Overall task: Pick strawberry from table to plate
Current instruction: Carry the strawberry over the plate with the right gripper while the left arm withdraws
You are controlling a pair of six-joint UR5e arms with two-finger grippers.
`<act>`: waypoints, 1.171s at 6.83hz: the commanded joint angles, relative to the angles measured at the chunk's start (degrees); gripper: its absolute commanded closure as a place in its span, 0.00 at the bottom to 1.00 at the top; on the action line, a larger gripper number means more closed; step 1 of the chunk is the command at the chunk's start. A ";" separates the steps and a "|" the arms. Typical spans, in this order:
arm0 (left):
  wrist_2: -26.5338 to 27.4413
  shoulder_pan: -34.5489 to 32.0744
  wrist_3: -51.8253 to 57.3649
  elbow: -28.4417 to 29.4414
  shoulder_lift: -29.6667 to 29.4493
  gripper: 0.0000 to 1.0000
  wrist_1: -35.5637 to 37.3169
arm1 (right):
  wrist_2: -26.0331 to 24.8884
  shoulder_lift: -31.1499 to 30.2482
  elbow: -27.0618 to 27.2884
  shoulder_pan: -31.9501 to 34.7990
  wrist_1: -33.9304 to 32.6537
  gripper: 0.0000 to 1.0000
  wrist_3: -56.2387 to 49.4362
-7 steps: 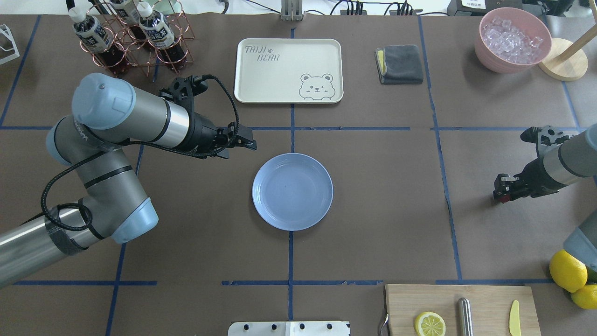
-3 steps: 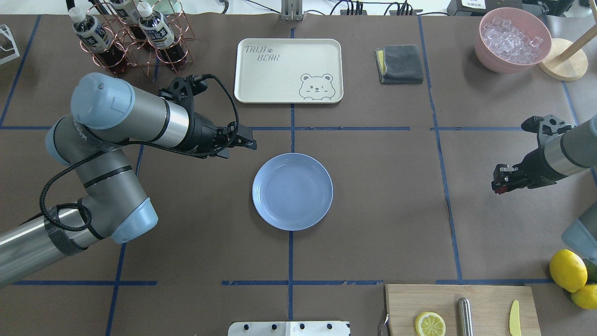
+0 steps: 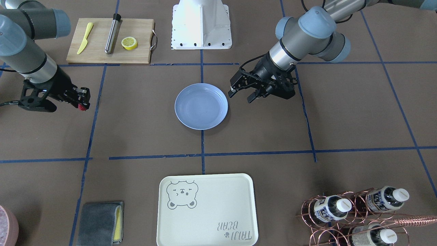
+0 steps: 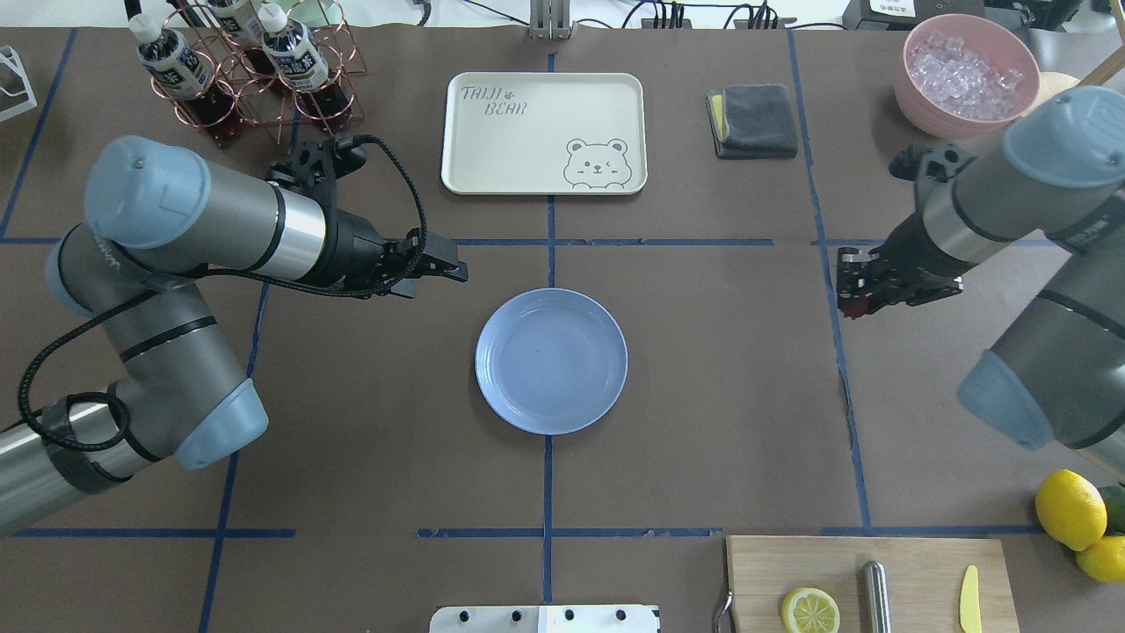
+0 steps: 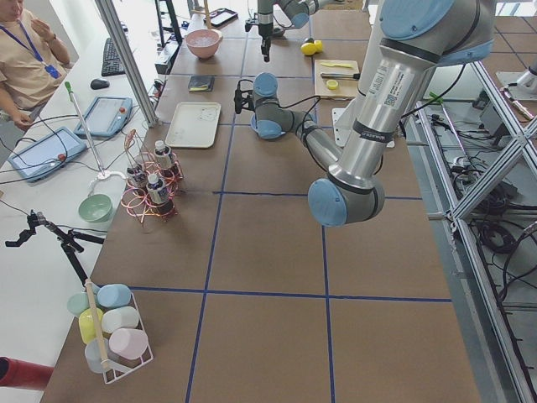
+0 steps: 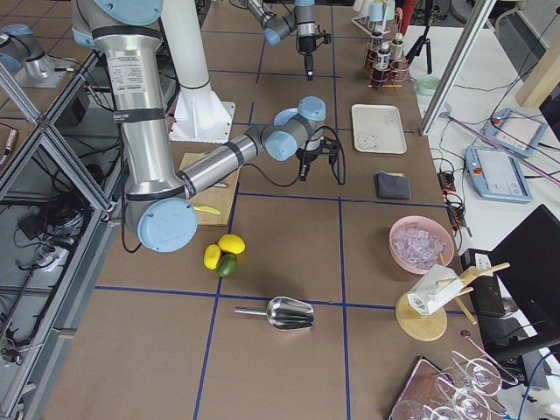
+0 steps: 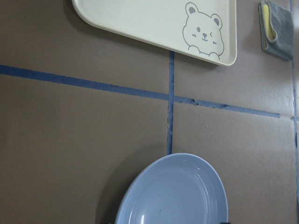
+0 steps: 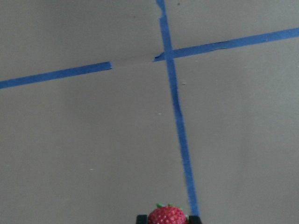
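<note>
Next, my right gripper puts the strawberry down in the middle of the empty pale blue plate (image 3: 202,106).
The strawberry (image 8: 167,215), small and red, sits pinched between the fingers of my right gripper (image 4: 849,303), which is shut on it and held above the table (image 4: 703,413), to the right of the plate. From the front the berry (image 3: 81,107) shows as a red dot at the gripper's tip (image 3: 82,103). The pale blue plate (image 4: 552,361) lies empty at the table's middle. My left gripper (image 4: 453,268) hovers open just off the plate's far-left rim, holding nothing; its wrist view shows the plate (image 7: 173,198) below.
A cream bear tray (image 4: 545,132) lies beyond the plate, with a grey cloth (image 4: 753,120) and a pink bowl of ice (image 4: 967,75) to its right. A bottle rack (image 4: 255,70) stands far left. A cutting board (image 4: 866,580) and lemons (image 4: 1070,510) are near right.
My right arm has swung in from the right edge toward the plate, carrying the strawberry left and farther out. The left arm has drawn back slightly to the left.
</note>
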 commanded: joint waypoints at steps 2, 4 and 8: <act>-0.60 -4.14 6.65 -3.98 7.53 0.18 0.07 | -9.31 13.89 -2.66 -13.00 -1.63 1.00 19.03; -0.60 -8.61 19.46 -5.72 16.55 0.18 -0.02 | -14.07 21.36 -7.75 -17.42 -1.46 1.00 25.12; -0.69 -12.50 30.51 -7.24 23.81 0.18 -0.20 | -19.53 30.88 -23.04 -21.82 6.25 1.00 30.23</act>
